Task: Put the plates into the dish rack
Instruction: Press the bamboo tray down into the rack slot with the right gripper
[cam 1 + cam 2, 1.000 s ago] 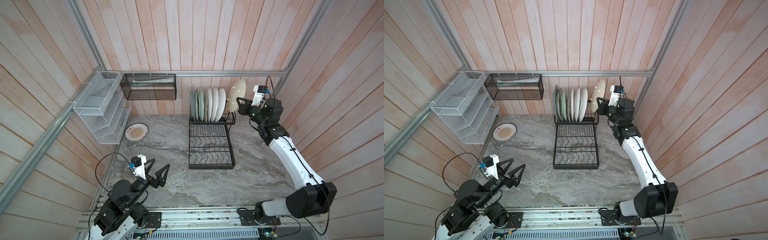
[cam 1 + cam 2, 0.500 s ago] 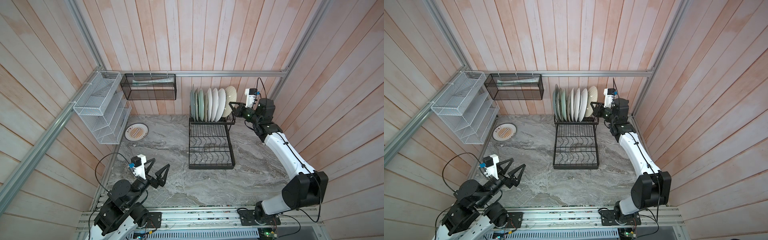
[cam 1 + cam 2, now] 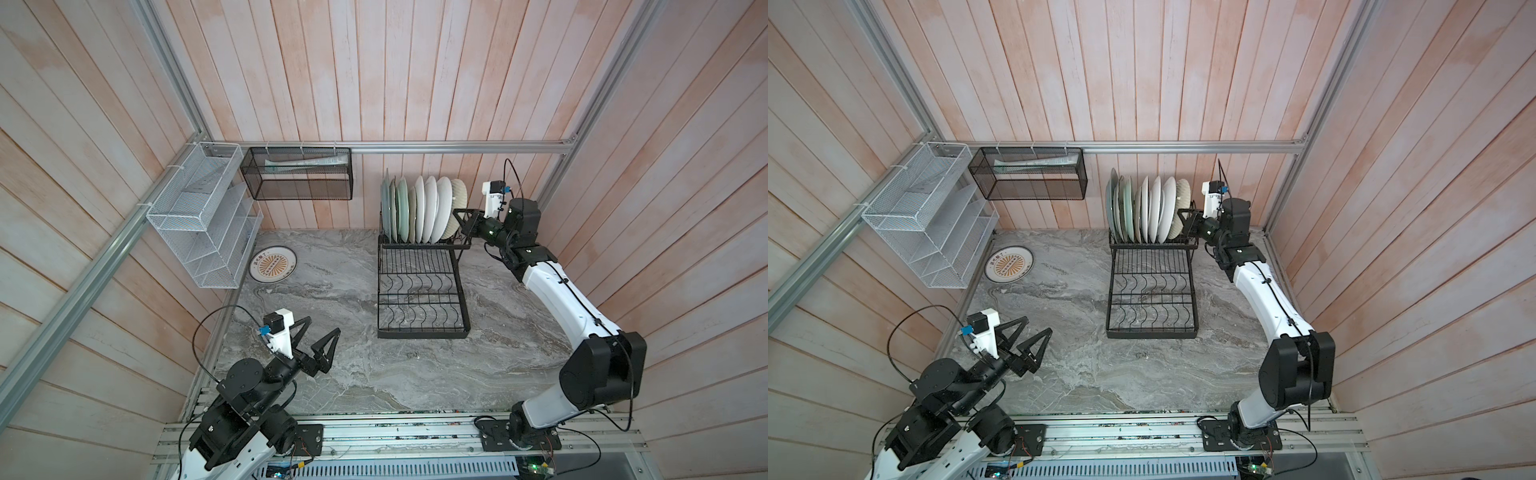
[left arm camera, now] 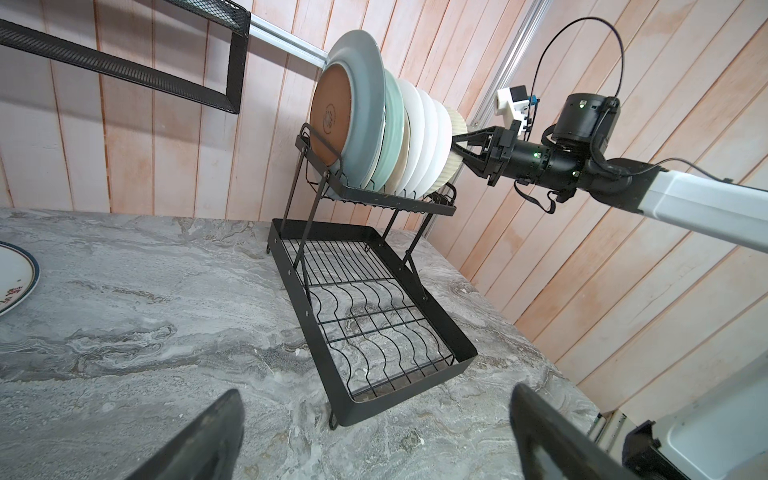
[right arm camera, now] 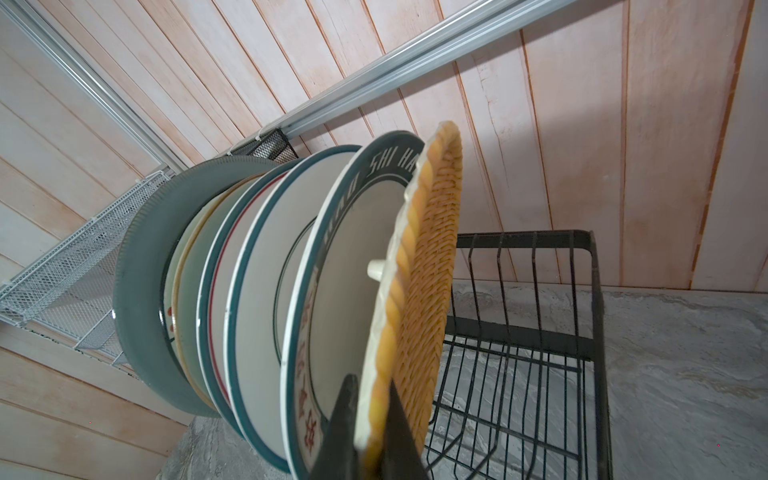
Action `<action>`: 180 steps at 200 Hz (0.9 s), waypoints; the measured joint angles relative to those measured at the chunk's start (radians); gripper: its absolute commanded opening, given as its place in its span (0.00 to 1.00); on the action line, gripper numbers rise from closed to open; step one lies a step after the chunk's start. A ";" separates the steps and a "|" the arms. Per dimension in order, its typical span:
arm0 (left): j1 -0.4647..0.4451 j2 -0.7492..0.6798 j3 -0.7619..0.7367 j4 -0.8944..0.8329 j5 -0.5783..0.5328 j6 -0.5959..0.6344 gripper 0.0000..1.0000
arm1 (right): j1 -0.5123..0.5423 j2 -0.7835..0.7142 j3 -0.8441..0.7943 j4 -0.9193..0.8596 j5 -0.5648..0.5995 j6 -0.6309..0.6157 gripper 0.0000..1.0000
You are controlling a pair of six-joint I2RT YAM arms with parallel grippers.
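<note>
My right gripper is to handle the yellow ribbed plate. I need to put it down in the rack's upper level (image 3: 450, 233) (image 5: 417, 424) beside the white lettered plate.
The black wire dish rack (image 3: 424, 332) (image 3: 1152, 332) (image 4: 407, 384) stands at the back middle of the table. Several plates (image 3: 415, 212) (image 5: 257, 291) stand on edge in its raised upper tier. At the right end of that row is a yellow ribbed plate (image 3: 458, 199) (image 3: 1183, 195) (image 4: 455, 124) (image 5: 432, 270), close against the white lettered plate beside it. My right gripper (image 3: 457, 216) (image 3: 1180, 212) (image 5: 372, 382) is shut on its rim. My left gripper (image 3: 322, 325) (image 3: 1038, 325) (image 4: 376, 392) hangs open and empty at the front left. A white plate with an orange sunburst (image 3: 273, 264) (image 3: 1010, 265) lies flat at the back left.
A white mesh organizer (image 3: 199, 220) hangs on the left wall and a black mesh basket (image 3: 297, 174) on the back wall. The right arm's elbow (image 3: 602, 374) stands near the right wall. The rack's lower tier holds nothing.
My right gripper has carried the yellow plate left and down, from beside the rack into the right end of the row. The left arm has not moved.
</note>
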 measured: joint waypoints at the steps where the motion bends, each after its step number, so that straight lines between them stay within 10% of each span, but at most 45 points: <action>1: 0.000 0.000 0.000 0.000 0.000 0.000 1.00 | 0.000 0.000 0.000 0.000 0.000 0.000 0.00; 180: 0.002 0.005 0.000 0.000 0.000 0.000 1.00 | 0.085 0.057 0.050 -0.082 0.181 -0.158 0.02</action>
